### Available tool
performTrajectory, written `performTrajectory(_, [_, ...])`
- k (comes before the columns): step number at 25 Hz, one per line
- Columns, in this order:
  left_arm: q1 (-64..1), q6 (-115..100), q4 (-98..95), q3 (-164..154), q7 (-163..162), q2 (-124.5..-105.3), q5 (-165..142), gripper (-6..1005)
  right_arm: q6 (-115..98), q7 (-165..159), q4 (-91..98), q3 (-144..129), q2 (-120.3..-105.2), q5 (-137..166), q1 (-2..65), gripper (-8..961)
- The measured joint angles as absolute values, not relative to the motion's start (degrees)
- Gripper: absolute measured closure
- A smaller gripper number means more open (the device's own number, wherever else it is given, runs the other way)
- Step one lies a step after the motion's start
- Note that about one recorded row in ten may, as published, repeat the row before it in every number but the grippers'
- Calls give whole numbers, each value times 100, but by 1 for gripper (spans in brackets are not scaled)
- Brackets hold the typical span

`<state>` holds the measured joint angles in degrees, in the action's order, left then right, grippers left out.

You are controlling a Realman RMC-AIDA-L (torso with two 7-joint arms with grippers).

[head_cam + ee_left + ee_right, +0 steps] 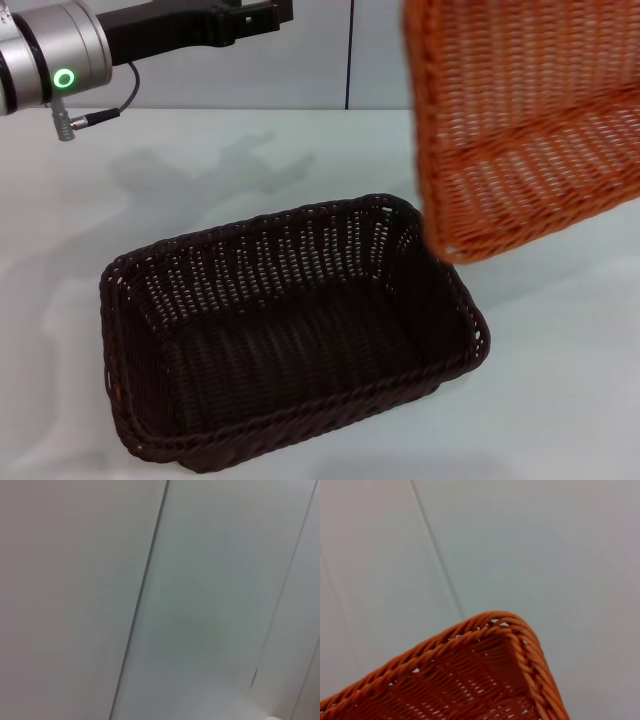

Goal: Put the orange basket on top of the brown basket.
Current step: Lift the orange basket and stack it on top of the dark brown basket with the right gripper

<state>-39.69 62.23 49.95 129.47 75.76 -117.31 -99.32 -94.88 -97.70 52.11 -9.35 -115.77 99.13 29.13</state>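
Next, I let go of the orange basket with my right gripper over the empty brown basket, so its base nests inside the braided brown rim [288, 312].
The brown basket [300, 330] stands upright and empty on the white table in the middle of the head view. The orange basket [530, 130] hangs in the air at the upper right, steeply tilted. Its lowest corner is just above the brown basket's far right corner. One corner of its braided rim [520, 645] shows in the right wrist view against the wall. My right gripper is out of the head view, holding the orange basket. My left arm [150, 35] is raised at the upper left, far from both baskets.
The white table [130, 190] extends back to a pale panelled wall with a dark vertical seam [349, 60]. The left wrist view shows only that wall [150, 600]. A cable hangs under the left arm [95, 117].
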Motion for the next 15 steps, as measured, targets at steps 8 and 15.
performTrajectory(8, [-4025,5958,4965,12910,7591,-11757,-9932,138,-9876,-9054,3564,-1457,-11820,9266,2796,798])
performTrajectory(15, [-4125,5776,4906,12915,7619,-11765,-9932,138,-9917,-8247,2188,-1714,-11841,9280,2833,798])
